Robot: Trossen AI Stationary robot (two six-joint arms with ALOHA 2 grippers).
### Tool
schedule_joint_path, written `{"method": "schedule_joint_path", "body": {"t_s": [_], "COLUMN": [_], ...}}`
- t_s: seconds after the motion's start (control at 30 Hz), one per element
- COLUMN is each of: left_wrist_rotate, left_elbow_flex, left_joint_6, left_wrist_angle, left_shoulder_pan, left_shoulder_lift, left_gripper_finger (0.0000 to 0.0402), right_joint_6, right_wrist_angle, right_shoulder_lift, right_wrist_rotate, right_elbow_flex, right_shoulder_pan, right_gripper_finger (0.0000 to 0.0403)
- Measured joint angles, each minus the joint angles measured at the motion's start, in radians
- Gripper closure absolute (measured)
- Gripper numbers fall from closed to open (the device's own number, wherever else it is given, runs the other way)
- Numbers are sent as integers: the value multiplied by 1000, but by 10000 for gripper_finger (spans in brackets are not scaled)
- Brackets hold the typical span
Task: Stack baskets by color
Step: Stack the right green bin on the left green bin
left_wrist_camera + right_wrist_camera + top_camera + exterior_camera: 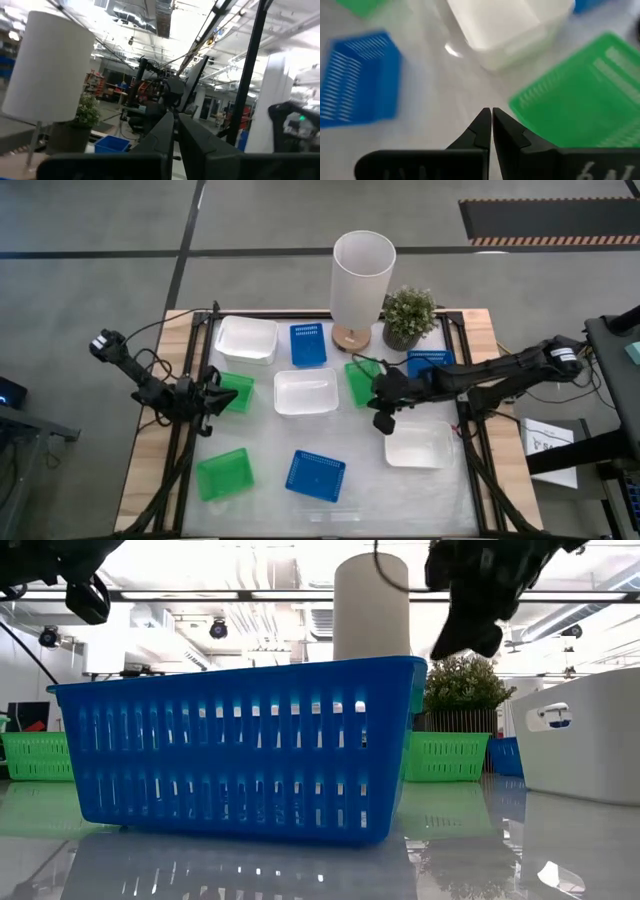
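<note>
I will next move my right gripper to the near-side rim (363, 405) (527, 122) of the green basket in front of the lamp and close it there.
Several small baskets lie spread on the white table top. The white ones are at the far left (247, 339), the middle (306, 391) and the near right (420, 444). Blue ones (308, 345), (430, 363), (315, 475) and green ones (362, 381), (233, 392), (224, 474) lie between them. My right gripper (378, 402) is shut and slants down above bare table between the middle white basket (510, 25) and a green basket (580, 105). My left gripper (214, 397) is shut, tipped upward beside the left green basket.
A tall white cylinder lamp (362, 275) and a potted plant (408, 315) stand at the table's far edge. A dark frame (200, 330) runs around the table. In the low view the near blue basket (240, 750) fills the foreground. Bare table lies at the near edge.
</note>
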Motion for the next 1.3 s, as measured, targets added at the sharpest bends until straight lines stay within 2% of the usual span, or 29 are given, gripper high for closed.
{"method": "schedule_joint_path", "body": {"t_s": [0.3, 0.43, 0.63, 0.87, 1.07, 1.17, 1.3], "left_wrist_rotate": [0, -4, -4, -4, -4, -4, -4], "left_elbow_flex": [0, 0, 2, 1, -10, -10, -10], "left_joint_6": [190, 297, 433, 479, 477, 475, 474], "left_wrist_angle": [57, 105, 209, 269, 268, 267, 263], "left_shoulder_pan": [0, 0, 0, 0, 0, 0, 0], "left_shoulder_lift": [-20, -33, -59, -86, -85, -80, -76], "left_gripper_finger": [394, 394, 394, 394, 394, 394, 394], "right_joint_6": [-61, -80, -162, -315, -442, -476, -495], "right_wrist_angle": [-343, -431, -438, -436, -426, -400, -331], "right_shoulder_lift": [190, 263, 341, 388, 391, 391, 391], "right_wrist_rotate": [7, 8, 5, 9, 108, 111, 112], "right_elbow_flex": [199, 254, 304, 322, 319, 300, 255], "right_shoulder_pan": [0, 0, 0, 0, 0, -1, -5], "right_gripper_finger": [394, 394, 378, 293, 226, 215, 219]}}
